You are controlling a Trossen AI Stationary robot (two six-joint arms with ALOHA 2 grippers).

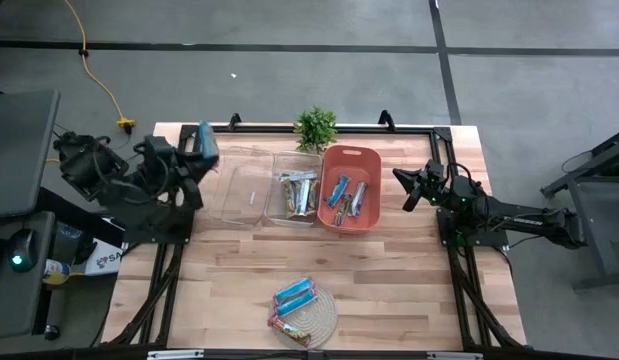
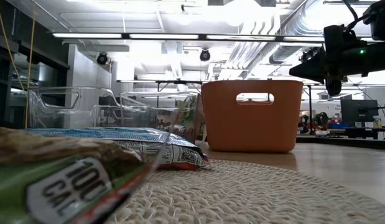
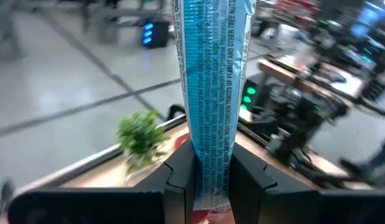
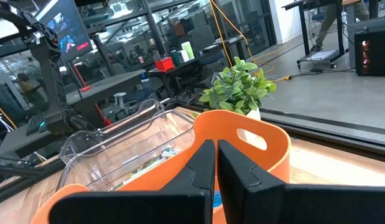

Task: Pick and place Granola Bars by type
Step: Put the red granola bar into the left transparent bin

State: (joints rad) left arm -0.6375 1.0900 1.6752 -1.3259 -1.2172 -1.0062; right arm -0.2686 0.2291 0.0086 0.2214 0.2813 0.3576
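Observation:
My left gripper needs to drop the blue granola bar, now up over the table's corner, in the empty clear bin's near half [image 1: 254, 206], on the side toward the middle clear bin.
My left gripper [image 1: 201, 152] is up over the table's far left corner, shut on a blue granola bar [image 1: 206, 142], beside the left clear bin [image 1: 244, 190]. More granola bars lie in the middle clear bin [image 1: 297, 192] and in the orange basket [image 1: 349, 190]. A few others rest flat on the round woven mat [image 1: 307, 312] at the near edge, among them a blue one [image 2: 117, 140]. My right gripper [image 1: 409, 190] hangs shut and empty at the right of the basket. My left gripper pinches the blue bar near one end [image 3: 211, 163] between its two fingers [image 3: 180, 180], which press on the wrapper's two long edges. The bar stands up from the fingertips, across the fingers. It is lifted clear of the table and bins.
A small potted plant [image 1: 315, 128] stands at the far edge behind the bins. Bare wooden tabletop [image 1: 389, 280] lies between the containers and the mat. A dark frame rail [image 1: 459, 300] runs along each side of the table.

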